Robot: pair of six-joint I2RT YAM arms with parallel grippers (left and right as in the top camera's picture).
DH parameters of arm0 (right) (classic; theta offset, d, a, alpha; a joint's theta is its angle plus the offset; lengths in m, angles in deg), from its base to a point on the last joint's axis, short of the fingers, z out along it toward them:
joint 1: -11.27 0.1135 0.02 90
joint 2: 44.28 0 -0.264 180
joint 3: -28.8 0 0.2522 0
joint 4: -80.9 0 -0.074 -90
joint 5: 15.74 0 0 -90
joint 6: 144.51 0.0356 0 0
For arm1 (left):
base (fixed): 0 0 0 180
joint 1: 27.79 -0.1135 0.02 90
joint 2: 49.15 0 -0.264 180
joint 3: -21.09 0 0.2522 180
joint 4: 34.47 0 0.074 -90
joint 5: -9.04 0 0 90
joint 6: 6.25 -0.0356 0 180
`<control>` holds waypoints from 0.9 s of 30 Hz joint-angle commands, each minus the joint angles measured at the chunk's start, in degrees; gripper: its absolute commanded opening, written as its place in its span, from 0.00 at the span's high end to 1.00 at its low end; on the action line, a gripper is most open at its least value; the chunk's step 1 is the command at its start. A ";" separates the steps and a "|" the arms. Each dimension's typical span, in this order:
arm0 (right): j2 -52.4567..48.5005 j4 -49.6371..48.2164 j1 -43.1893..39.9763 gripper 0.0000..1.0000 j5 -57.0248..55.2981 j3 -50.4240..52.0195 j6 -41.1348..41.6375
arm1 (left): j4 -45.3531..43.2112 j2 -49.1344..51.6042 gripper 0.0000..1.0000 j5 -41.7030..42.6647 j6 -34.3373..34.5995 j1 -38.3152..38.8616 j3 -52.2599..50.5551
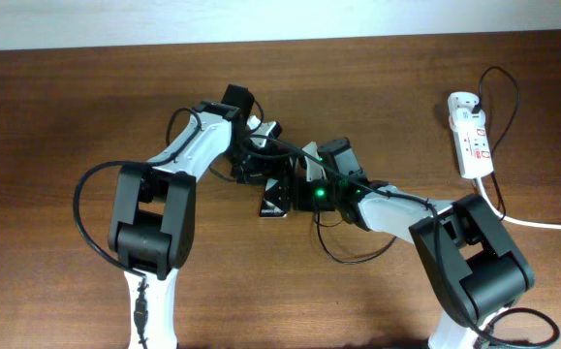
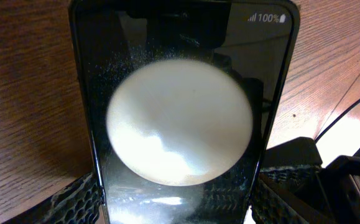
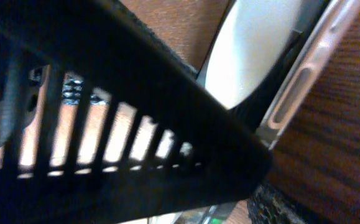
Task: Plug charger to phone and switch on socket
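I need to steady the phone with my right hand while my left gripper takes one long edge (image 2: 83,81) of the phone to free its lower end, since my left gripper's fingers straddle that end.
The phone (image 2: 180,93) fills the left wrist view, a black slab with a white round blob and "100%" at its top right. My left gripper (image 2: 178,208) is shut on its lower end, one finger on each long edge. In the overhead view the phone (image 1: 274,202) sits at mid table between my left gripper (image 1: 259,167) and my right gripper (image 1: 296,182). In the right wrist view the phone's metal edge (image 3: 299,93) is close, and a black slotted part hides the jaws. The socket (image 1: 471,136) lies far right. The charger cable (image 1: 509,97) loops by it; its tip is hidden.
The socket's thick white cord (image 1: 551,225) runs off the right edge. A thin black cable (image 1: 358,254) loops on the wood below the right arm. A thin black cable (image 2: 349,112) also crosses the wood at the right of the left wrist view.
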 commanded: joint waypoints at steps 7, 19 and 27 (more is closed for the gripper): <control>-1.27 -3.58 0.26 0.71 -4.66 -0.02 1.75 | -0.17 1.97 0.23 0.00 -0.98 0.13 -0.98; -1.14 -12.50 -11.19 0.96 27.89 -0.02 1.81 | -0.15 1.79 0.05 38.77 -23.67 -5.84 -0.94; -1.14 -26.40 -11.39 0.96 31.06 -0.02 12.04 | -0.81 0.24 0.28 55.63 -30.51 -6.03 4.76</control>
